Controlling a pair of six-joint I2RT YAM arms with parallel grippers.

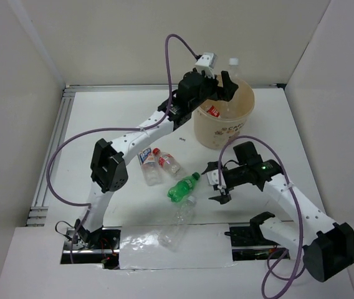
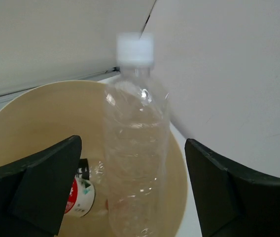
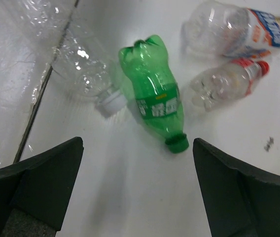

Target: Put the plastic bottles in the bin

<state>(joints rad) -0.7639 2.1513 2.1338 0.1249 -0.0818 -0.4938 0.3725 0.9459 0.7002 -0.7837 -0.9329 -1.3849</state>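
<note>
Next, my right gripper will go to the neck of the green bottle [image 1: 191, 180] [image 3: 169, 127] and close there, between the label and the cap.
The tan bin [image 1: 224, 124] stands at the back of the table; its inner wall [image 2: 41, 113] fills the left wrist view. My left gripper [image 1: 227, 86] [image 2: 132, 143] is open over the bin. A clear, white-capped bottle [image 1: 232, 70] [image 2: 137, 163] stands blurred between the fingers, touching neither. A red-labelled bottle [image 1: 213, 111] [image 2: 78, 195] lies inside the bin. My right gripper [image 1: 220, 190] [image 3: 137, 143] is open and empty above the table, just beyond the cap of a green bottle [image 1: 183, 187] [image 3: 155, 98].
A clear white-capped bottle [image 1: 178, 224] [image 3: 88, 74], a red-capped bottle [image 1: 167, 162] [image 3: 226, 84] and a blue-labelled bottle [image 1: 148, 167] [image 3: 236, 29] lie around the green one. Crinkled plastic sheet [image 1: 146, 246] covers the near edge. White walls enclose the table.
</note>
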